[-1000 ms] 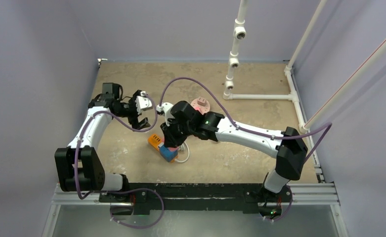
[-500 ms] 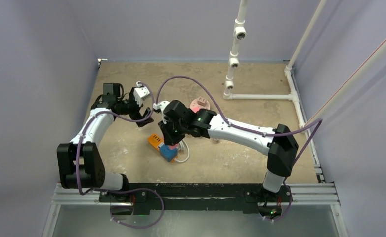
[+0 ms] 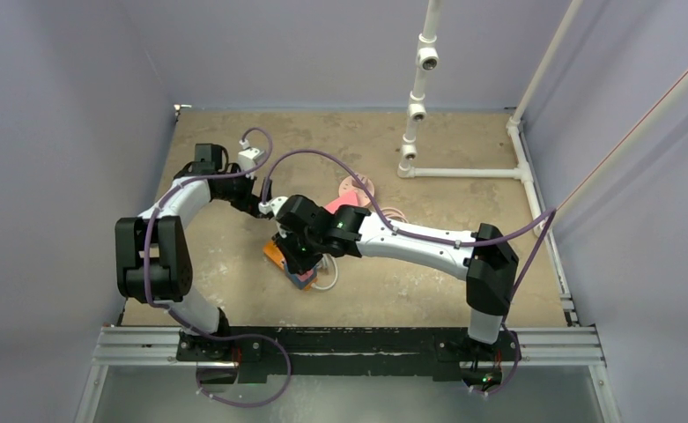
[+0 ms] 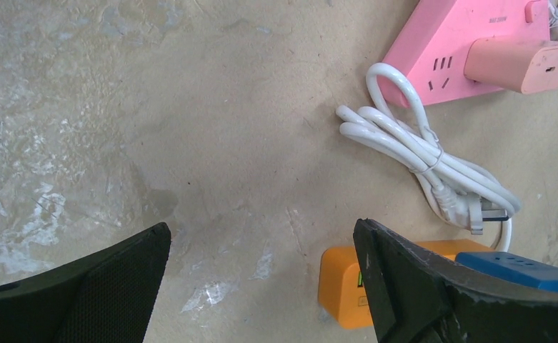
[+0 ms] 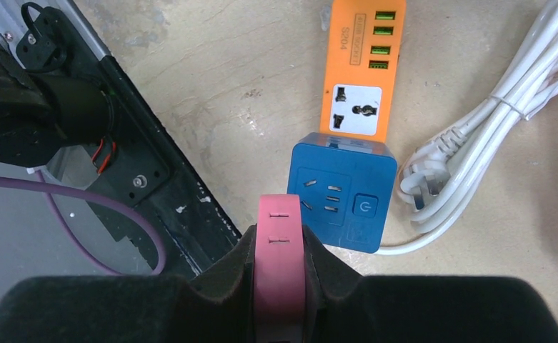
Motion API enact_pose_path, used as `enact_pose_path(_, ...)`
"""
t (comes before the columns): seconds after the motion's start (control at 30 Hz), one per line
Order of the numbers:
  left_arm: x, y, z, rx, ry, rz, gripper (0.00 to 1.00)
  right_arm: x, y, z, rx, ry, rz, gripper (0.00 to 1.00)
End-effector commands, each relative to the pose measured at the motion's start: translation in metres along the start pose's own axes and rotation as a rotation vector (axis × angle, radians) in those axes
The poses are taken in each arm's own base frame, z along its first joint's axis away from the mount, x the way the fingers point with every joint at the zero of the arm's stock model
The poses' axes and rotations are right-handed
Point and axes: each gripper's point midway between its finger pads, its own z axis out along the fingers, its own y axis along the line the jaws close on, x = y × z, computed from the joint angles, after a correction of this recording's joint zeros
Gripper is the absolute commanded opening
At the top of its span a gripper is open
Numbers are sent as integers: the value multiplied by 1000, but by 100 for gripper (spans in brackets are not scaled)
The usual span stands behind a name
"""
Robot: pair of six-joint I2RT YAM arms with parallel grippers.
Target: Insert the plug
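Observation:
The fingers of my right gripper will release the pink plug once it is in the slots on top of the blue cube socket (image 3: 296,276) (image 5: 321,199).
My right gripper (image 5: 279,239) is shut on a pink plug (image 5: 279,214), which sticks out past the fingers. The plug's end hangs just above the near left edge of a blue cube socket (image 5: 340,189). The cube rests against one end of an orange power strip (image 5: 358,64). From above, the right gripper (image 3: 300,256) covers most of the blue cube (image 3: 305,280) and the orange strip (image 3: 274,253). My left gripper (image 4: 261,225) hovers open over bare table, with the orange strip (image 4: 340,286) just beside its right finger (image 4: 433,286).
A tied bundle of white cable (image 4: 419,157) lies between the orange strip and a pink power strip (image 4: 461,43) carrying a pink adapter (image 4: 522,64). A white pipe frame (image 3: 419,88) stands at the back right. Walls enclose the table.
My right gripper has moved left and settled over the blue cube with the plug. The left arm has moved lower, its gripper still open.

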Motion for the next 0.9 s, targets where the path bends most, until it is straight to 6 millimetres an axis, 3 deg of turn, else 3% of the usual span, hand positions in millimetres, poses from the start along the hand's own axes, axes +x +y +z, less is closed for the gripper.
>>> enact_pose_path(0.0, -10, 2, -7, -29, -17, -36, 99, -16, 3, -10, 14, -45, 19, 0)
enact_pose_path(0.47, 6, 3, -10, -58, 23, -16, 99, 1, -6, -5, 46, -10, 33, 0)
enact_pose_path(0.87, 9, -1, -11, -30, 36, 12, 99, 1, -20, 3, 116, -12, 31, 0)
